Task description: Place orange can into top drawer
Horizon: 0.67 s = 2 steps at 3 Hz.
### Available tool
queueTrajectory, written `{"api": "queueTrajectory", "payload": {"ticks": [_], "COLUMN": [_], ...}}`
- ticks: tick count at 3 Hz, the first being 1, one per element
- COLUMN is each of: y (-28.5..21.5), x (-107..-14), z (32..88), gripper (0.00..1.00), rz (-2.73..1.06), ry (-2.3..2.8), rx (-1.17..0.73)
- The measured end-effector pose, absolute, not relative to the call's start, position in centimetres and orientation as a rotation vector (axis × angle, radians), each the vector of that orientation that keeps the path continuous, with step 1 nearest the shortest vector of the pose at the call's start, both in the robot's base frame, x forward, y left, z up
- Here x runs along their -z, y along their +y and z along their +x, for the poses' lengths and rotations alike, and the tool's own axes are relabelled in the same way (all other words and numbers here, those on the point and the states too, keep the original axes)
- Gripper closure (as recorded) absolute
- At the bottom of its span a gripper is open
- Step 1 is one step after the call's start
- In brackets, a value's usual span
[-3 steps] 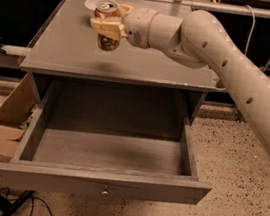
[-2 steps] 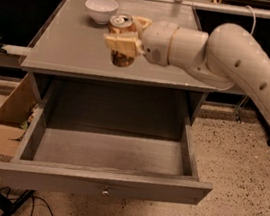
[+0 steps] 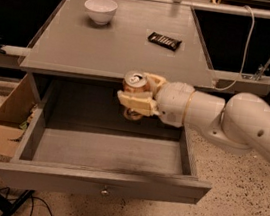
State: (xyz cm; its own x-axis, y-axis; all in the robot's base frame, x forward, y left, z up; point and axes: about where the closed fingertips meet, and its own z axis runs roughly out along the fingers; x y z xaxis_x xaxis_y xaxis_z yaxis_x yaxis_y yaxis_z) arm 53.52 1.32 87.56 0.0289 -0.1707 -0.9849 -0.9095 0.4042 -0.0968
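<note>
My gripper has the orange can to place, now held above the open drawer. It will let go of the can on the drawer's bottom toward the side [image 3: 84, 128] nearest the cardboard box.
My gripper [image 3: 138, 91] is shut on the orange can [image 3: 134, 81], a small orange-brown can with a silver top and pull tab. It holds the can upright in the air, just below the front edge of the grey tabletop and above the back part of the open top drawer [image 3: 101, 183]. The drawer is pulled fully out; its inside is bare grey wood and its front panel has one small round knob [image 3: 105, 192]. My white arm reaches in from the right.
A white bowl [image 3: 100, 10] stands at the back left of the grey table [image 3: 73, 45]. A flat dark candy bar [image 3: 164, 40] lies at the back right. A cardboard box [image 3: 7, 118] sits on the floor left of the drawer. Cables and a rail run along the right.
My gripper has carried the can from above the back of the tabletop forward and down, off the table's front edge, to over the open drawer.
</note>
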Motion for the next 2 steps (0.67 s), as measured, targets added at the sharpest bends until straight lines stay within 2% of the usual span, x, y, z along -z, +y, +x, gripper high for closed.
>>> {"api": "queueTrajectory", "payload": {"ticks": [2], "y": [6.9], "x": [-78.4], "z": [55.8], "gripper": [1.0], "rz": [-1.118], "ry": [1.427], "rx": [-0.876]}}
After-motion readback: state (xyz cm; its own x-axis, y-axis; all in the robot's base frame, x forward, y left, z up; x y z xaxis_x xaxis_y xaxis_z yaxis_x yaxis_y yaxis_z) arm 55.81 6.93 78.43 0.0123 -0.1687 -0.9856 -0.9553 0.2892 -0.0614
